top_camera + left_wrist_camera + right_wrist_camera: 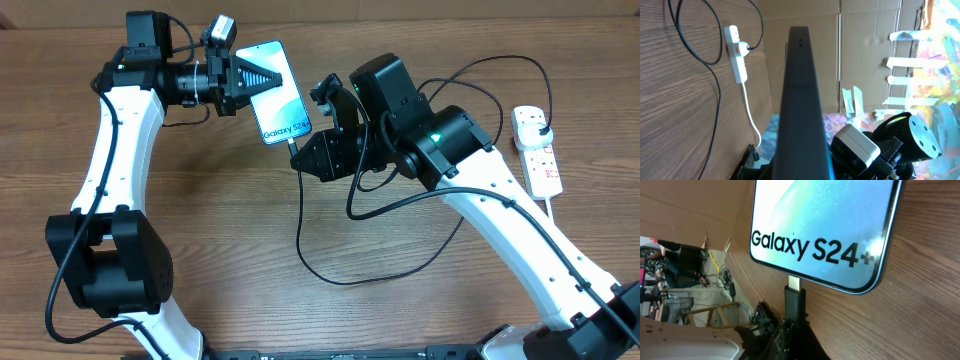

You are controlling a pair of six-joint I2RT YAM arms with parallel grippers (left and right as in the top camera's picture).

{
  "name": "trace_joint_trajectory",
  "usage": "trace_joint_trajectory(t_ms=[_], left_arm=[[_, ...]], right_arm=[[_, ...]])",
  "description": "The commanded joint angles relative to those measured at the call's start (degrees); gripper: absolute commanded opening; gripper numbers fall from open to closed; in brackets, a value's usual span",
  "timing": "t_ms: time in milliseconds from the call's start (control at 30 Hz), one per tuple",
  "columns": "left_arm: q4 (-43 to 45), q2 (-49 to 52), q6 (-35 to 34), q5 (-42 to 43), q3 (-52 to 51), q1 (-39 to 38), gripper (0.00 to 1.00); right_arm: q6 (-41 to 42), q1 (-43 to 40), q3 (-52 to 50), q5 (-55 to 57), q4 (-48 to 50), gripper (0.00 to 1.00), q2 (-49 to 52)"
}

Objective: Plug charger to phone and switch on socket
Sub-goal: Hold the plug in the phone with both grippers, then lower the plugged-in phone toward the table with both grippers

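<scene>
My left gripper is to release the phone, now held off the table, flat on the bare wood (282,164), well below the height of my right gripper's fingertips.
The phone (278,92), light blue screen with "Galaxy S24" text, is held off the table by my left gripper (240,80), which is shut on its upper end. In the left wrist view its dark edge (801,100) fills the middle. My right gripper (312,155) is shut on the charger's black connector (795,300), whose metal tip meets the phone's (825,225) bottom edge. The black charger cable (330,275) loops over the table to its plug in the white socket strip (538,150), also in the left wrist view (736,52).
The socket's white cord (751,110) trails toward the table edge. Cardboard panels (865,45) stand behind the table. The wooden table (220,240) lies below both arms.
</scene>
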Motion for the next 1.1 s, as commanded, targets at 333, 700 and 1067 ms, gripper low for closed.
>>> trace_joint_trajectory(t_ms=[333, 700, 1067], left_arm=[[0.17, -0.24, -1.49, 2.29, 0.24, -0.76, 0.04], [0.15, -0.24, 1.64, 2.38, 0.24, -1.64, 0.04], [-0.09, -0.24, 4.63, 6.05, 0.24, -3.13, 0.04]], right_arm=[[0.20, 0.04, -0.09, 0.81, 0.68, 0.04, -1.38], [1.11, -0.13, -0.09, 0.94, 1.75, 0.04, -1.38], [2.19, -0.17, -0.09, 3.43, 3.54, 0.04, -1.38]])
